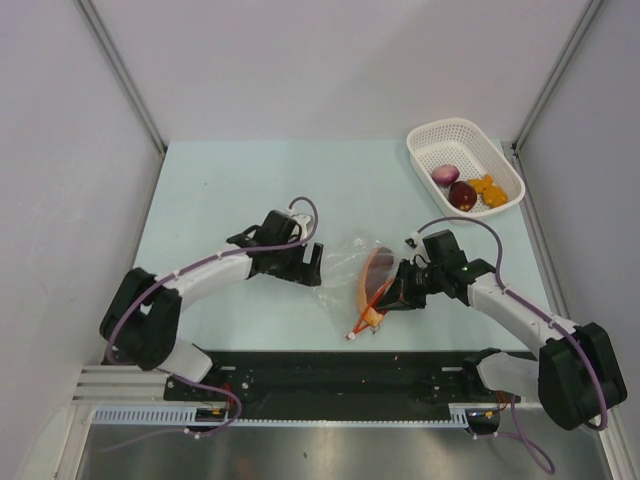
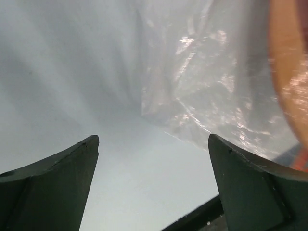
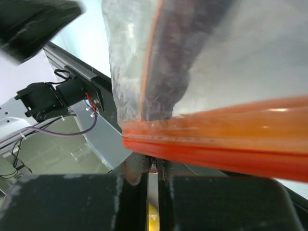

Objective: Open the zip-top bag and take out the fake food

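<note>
My right gripper will release the reddish-brown slice beside the purple-pink bulb in the white basket (image 1: 443,170).
The clear zip-top bag (image 1: 350,272) lies in the middle of the table with its orange zip strip (image 1: 366,308) toward the near edge. A reddish-brown flat slice (image 1: 376,266) is inside it. My right gripper (image 1: 398,288) is shut on the slice's end at the bag's mouth, by the zip strip (image 3: 216,139). The slice (image 3: 173,67) shows dark through the plastic. My left gripper (image 1: 312,266) is open and empty at the bag's left side. In the left wrist view the bag (image 2: 207,86) lies beyond the gripper (image 2: 153,144), untouched.
A white perforated basket (image 1: 430,140) stands at the back right. It holds a purple-pink bulb (image 1: 445,175), a dark maroon lump (image 1: 462,195) and orange chunks (image 1: 487,190). Grey walls enclose the table on three sides.
</note>
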You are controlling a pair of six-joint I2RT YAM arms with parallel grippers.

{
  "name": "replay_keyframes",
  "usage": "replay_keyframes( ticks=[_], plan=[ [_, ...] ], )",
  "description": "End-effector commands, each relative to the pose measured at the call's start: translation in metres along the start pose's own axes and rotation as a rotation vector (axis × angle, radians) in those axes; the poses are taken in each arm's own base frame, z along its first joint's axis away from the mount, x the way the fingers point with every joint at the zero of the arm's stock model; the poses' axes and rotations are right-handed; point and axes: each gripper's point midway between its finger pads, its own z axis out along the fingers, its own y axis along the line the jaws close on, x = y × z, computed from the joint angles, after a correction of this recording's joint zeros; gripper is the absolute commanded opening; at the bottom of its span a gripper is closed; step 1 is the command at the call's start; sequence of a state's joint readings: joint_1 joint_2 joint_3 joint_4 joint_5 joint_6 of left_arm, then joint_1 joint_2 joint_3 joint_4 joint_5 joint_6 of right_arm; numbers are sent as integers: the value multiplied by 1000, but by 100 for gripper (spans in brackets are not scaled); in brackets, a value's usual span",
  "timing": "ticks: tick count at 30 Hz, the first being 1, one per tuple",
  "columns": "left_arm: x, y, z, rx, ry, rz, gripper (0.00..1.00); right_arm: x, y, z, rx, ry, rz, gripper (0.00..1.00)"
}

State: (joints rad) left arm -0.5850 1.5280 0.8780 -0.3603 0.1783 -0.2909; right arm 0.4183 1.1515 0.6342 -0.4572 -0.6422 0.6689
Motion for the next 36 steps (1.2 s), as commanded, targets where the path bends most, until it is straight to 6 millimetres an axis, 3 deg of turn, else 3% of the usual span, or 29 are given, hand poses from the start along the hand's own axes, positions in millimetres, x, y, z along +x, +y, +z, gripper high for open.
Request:
replay_keyframes(
  ticks=[1, 4, 7, 9, 11, 12, 14, 15, 17, 18, 24, 36],
  plan=[
    [-56, -41, -73, 69, -232, 84, 98, -11, 15, -3, -33, -15, -30, 0],
    [-69, -75, -101, 155, -337, 151, 89, -12, 15, -4, -26, -14, -20, 0],
    [-78, -126, -121, 313, -429, 240, 79, -10, 15, -7, -17, -12, -13, 0],
    [-71, -159, -115, 391, -410, 324, 75, -13, 24, -14, -31, -31, -14, 0],
    [-61, -183, -103, 427, -357, 381, 77, -13, 28, -19, -28, -37, -9, 0],
    [-65, -192, -93, 425, -335, 393, 80, -17, 35, -24, -41, -50, -20, 0],
    [-65, -211, -90, 433, -333, 440, 83, -17, 38, -27, -42, -55, -23, 0],
    [-66, -210, -77, 397, -323, 442, 85, -19, 38, -28, -42, -59, -21, 0],
    [-70, -210, -69, 368, -323, 449, 83, -19, 37, -28, -44, -58, -16, 0],
    [-71, -204, -59, 325, -311, 448, 73, -19, 38, -28, -47, -59, -14, 0],
    [-81, -194, -49, 247, -324, 469, 61, -19, 40, -30, -62, -73, -8, 0],
    [-56, -191, -12, 261, -196, 487, 53, -20, 48, -33, -93, -82, 1, 0]
  ],
)
